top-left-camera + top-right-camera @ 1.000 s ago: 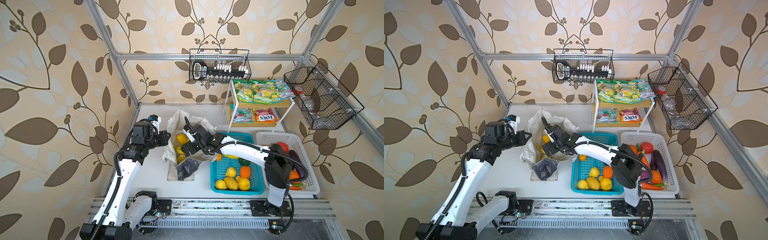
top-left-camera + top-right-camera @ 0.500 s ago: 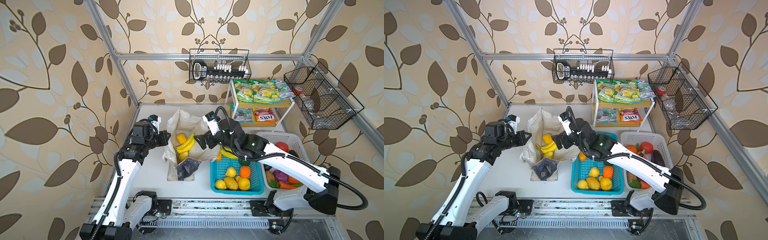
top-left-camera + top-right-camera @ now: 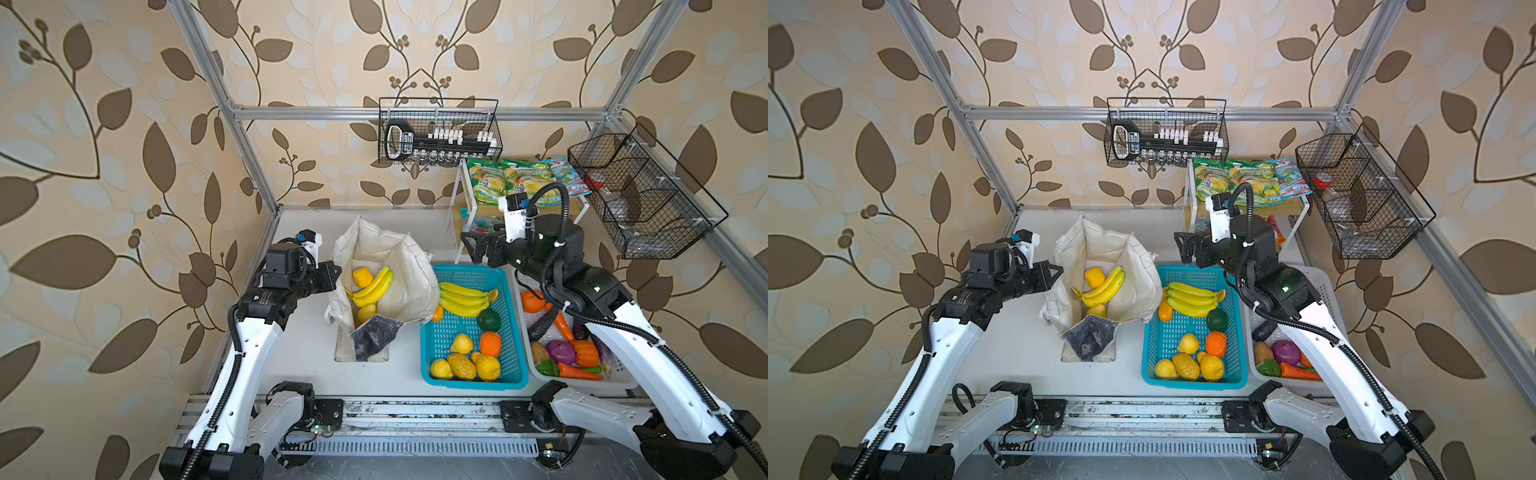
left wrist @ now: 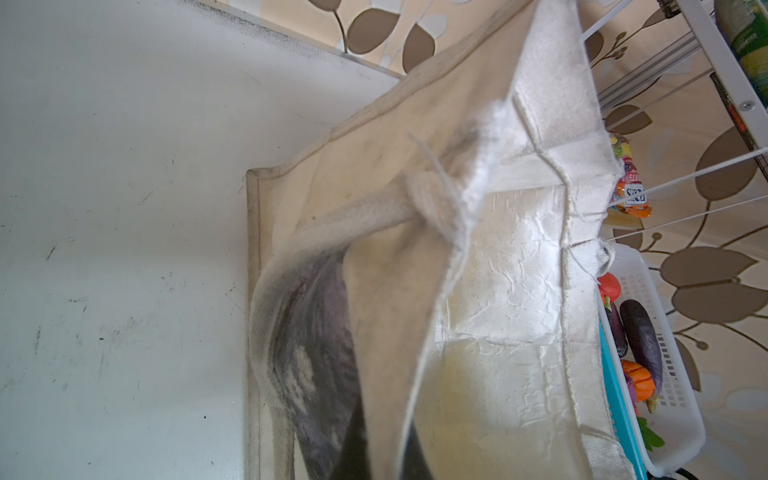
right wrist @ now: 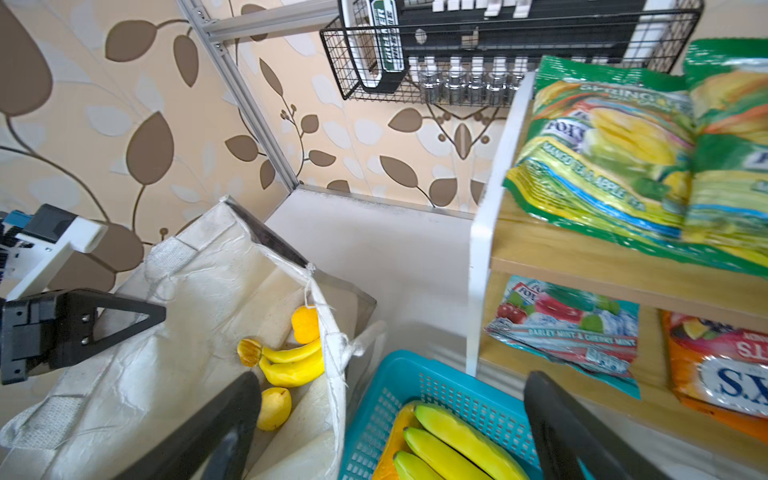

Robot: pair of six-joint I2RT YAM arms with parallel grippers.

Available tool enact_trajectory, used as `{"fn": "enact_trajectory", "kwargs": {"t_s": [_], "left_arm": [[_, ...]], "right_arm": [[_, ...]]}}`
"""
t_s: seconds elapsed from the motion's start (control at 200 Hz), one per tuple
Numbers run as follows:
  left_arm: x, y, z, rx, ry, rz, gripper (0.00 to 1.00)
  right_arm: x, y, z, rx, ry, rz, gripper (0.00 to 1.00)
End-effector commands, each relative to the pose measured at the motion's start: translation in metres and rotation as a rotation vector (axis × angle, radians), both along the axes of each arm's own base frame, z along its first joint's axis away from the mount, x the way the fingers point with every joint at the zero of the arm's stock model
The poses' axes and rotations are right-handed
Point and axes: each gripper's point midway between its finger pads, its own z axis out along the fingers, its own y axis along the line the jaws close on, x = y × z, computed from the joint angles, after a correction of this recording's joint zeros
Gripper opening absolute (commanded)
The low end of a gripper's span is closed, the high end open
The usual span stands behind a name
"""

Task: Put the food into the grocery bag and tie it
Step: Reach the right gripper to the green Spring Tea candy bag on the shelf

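Next, I close my right gripper on the near corner point(image 3: 547, 197) of the middle green and yellow snack packet on the shelf top, beside the blue packet.
The off-white grocery bag point(image 3: 399, 257) point(image 3: 1100, 249) stands open at the table's middle. My left gripper point(image 3: 334, 270) point(image 3: 1059, 270) point(image 4: 384, 457) is shut on the bag's left rim, with fabric pinched between its dark fingers. A yellow banana bunch point(image 3: 374, 286) point(image 5: 291, 365) and small yellow fruits lie inside the bag. My right gripper point(image 3: 473, 249) point(image 3: 1185, 249) point(image 5: 392, 376) hangs open and empty above the back edge of the blue basket point(image 3: 515, 332), beside the shelf. Green and yellow snack packets point(image 3: 515, 178) point(image 5: 602, 166) lie on the shelf top. A carrot point(image 3: 577, 371) is in the white basket.
The blue basket holds another banana bunch point(image 3: 461, 297), an orange point(image 3: 490, 343) and several other fruits. The white basket point(image 3: 623, 380) of vegetables sits at the far right. Wire baskets point(image 3: 644, 199) hang on the back and right frame. More packets point(image 5: 565, 328) lie on the lower shelf.
My right gripper has come up out of the bag and swung back and right toward the shelf, leaving the banana bunch inside. The left gripper has kept its hold on the rim.
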Motion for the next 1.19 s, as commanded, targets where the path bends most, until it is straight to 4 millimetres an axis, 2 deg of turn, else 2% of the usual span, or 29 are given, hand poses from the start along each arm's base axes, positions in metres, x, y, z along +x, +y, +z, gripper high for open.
{"fn": "enact_trajectory", "kwargs": {"t_s": [0.0,0.085,0.25,0.425,0.57,0.75,0.915,1.035,1.19], "left_arm": [[0.004,0.004,0.015,0.014,-0.059,0.009,0.00],[0.004,0.002,0.016,0.004,-0.061,0.000,0.00],[0.004,0.003,0.016,0.006,-0.059,0.001,0.00],[0.004,0.004,0.015,0.015,-0.059,0.007,0.00],[0.004,0.004,0.015,0.013,-0.062,0.007,0.00],[0.004,0.003,0.016,0.009,-0.067,0.003,0.00],[0.003,0.003,0.016,0.010,-0.065,0.000,0.00],[0.004,0.004,0.015,0.013,-0.060,0.004,0.00],[0.003,0.002,0.017,0.006,-0.069,-0.001,0.00]], "right_arm": [[-0.008,-0.010,-0.009,-0.025,0.037,0.012,1.00],[-0.009,-0.019,0.006,-0.008,-0.003,-0.014,1.00],[-0.013,-0.032,0.049,0.009,-0.108,-0.045,1.00],[-0.004,-0.054,0.077,0.023,-0.138,-0.112,1.00],[0.016,-0.075,0.093,0.097,-0.142,-0.159,1.00],[0.048,-0.101,0.088,0.106,-0.092,-0.240,1.00],[0.075,-0.149,0.072,0.165,-0.030,-0.374,0.93],[0.088,-0.168,0.053,0.172,0.033,-0.408,0.90],[0.092,-0.194,0.034,0.230,0.058,-0.449,0.86]]}}
